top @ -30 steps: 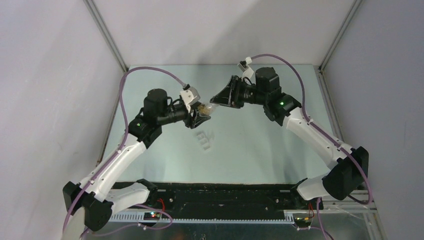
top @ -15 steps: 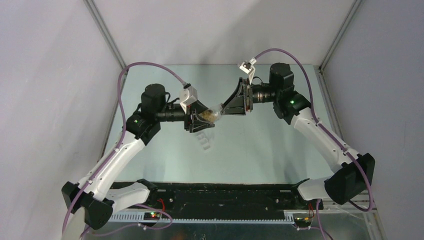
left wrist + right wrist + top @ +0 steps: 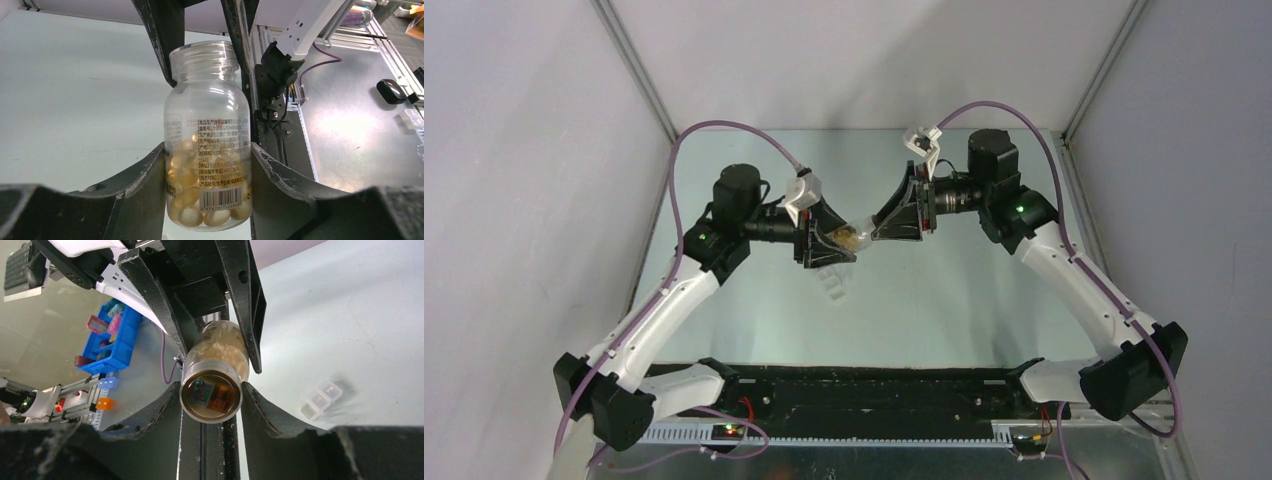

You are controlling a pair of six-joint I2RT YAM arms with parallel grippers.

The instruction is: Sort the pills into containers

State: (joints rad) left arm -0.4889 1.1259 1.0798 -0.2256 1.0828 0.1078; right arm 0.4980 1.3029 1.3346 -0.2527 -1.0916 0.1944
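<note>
My right gripper has the bottle's cap. I will set it down on the bare table, well aside from the pill box (image 3: 945,260).
A small clear bottle (image 3: 852,237) with a printed label holds yellowish pills (image 3: 187,170) and hangs in the air between both grippers. My left gripper (image 3: 840,242) is shut on the bottle's lower body (image 3: 207,135). My right gripper (image 3: 871,228) is shut on its cap, with the capped top (image 3: 212,396) facing the right wrist camera. The white translucent pill box (image 3: 832,283) lies on the table below the bottle. It also shows in the right wrist view (image 3: 321,399). No loose pills show on the table.
White walls close the table (image 3: 944,300) at the back and sides. A black rail (image 3: 854,395) runs along the near edge. Off the table, a blue bin (image 3: 112,337) of coloured parts and a black object (image 3: 390,91) show.
My right gripper has stayed closed round the bottle's cap. Both arms have shifted slightly, and the bottle now sits a little further right between them.
</note>
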